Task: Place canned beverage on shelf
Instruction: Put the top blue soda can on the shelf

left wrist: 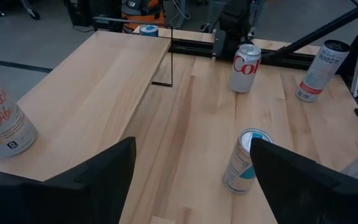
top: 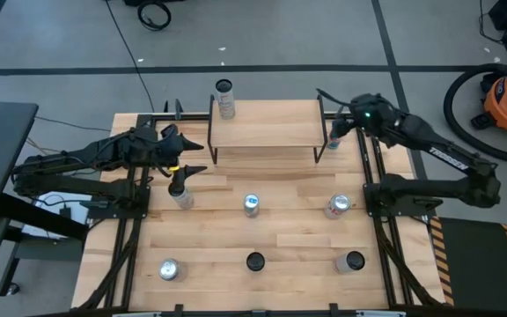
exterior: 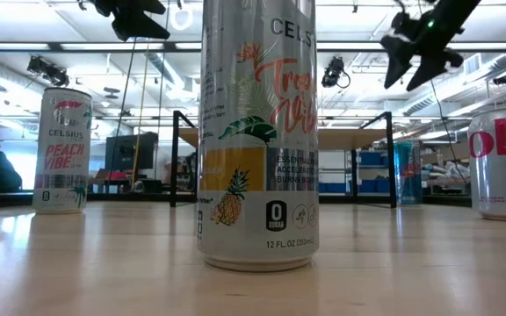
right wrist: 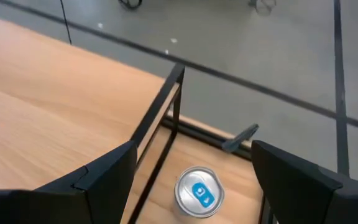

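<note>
The blue-topped can stands just off the end of the shelf, and my right gripper needs to close on its upper body [top: 334, 141] [right wrist: 199, 194].
The shelf [top: 265, 126], a light plank on thin black legs, stands at the table's far middle. One tall can [top: 225, 99] stands upright on its far left corner. A blue-topped can [right wrist: 197, 191] stands on the table just off the shelf's right end. My right gripper [right wrist: 194, 155] hovers open above that can without touching it, high over it in the low view [exterior: 415, 61]. My left gripper [top: 196, 157] hangs open in the air by the shelf's left end, tilted slightly down, and holds nothing [left wrist: 191, 158].
Several more cans stand on the table: one [top: 181, 192] just near of my left gripper, two in the middle row [top: 252, 204] [top: 338, 206] and three along the near edge [top: 169, 269] [top: 254, 261] [top: 354, 261]. Most of the plank top [left wrist: 92, 93] is bare.
</note>
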Available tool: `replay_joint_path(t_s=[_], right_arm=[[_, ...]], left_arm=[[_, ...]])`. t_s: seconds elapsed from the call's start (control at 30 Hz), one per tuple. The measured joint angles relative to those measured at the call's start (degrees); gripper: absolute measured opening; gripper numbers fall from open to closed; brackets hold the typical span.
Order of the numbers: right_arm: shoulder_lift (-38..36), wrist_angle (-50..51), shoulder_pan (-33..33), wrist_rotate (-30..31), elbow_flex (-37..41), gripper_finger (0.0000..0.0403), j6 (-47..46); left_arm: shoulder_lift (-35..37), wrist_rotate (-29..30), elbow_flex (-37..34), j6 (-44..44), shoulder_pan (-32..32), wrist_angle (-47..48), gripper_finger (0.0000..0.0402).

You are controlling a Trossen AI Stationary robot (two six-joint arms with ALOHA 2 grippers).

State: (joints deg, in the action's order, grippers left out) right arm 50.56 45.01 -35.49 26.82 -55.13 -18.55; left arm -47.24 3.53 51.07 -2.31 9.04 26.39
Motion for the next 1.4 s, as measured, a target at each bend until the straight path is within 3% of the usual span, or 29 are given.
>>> replay_joint_path(t_s=[0.27,0.53,0.8,1.0,1.4], right_arm=[[5.49,0.07,-3.67,-1.66,0.00,0.0325,2.08],[6.52,-0.47,-5.73,-7.49,0.02,0.0327,7.69],[6.52,0.70,-5.92,-8.37,0.02,0.0368,10.86],[6.50,3.47,-5.92,-8.76,0.04,0.0398,8.16],[9.65,7.53,-8.52,-8.78,0.06,0.0388,1.71]], left_arm=[[0.00,0.00,0.00,0.01,-0.01,0.04,0.0318],[0.00,0.02,0.02,-0.02,0.00,0.04,0.0318],[0.00,0.00,0.02,-0.04,-0.02,0.04,0.0318],[0.00,0.02,0.02,-0.06,0.00,0.04,0.0318],[0.02,0.02,0.02,-1.50,-0.02,1.29,0.0318]])
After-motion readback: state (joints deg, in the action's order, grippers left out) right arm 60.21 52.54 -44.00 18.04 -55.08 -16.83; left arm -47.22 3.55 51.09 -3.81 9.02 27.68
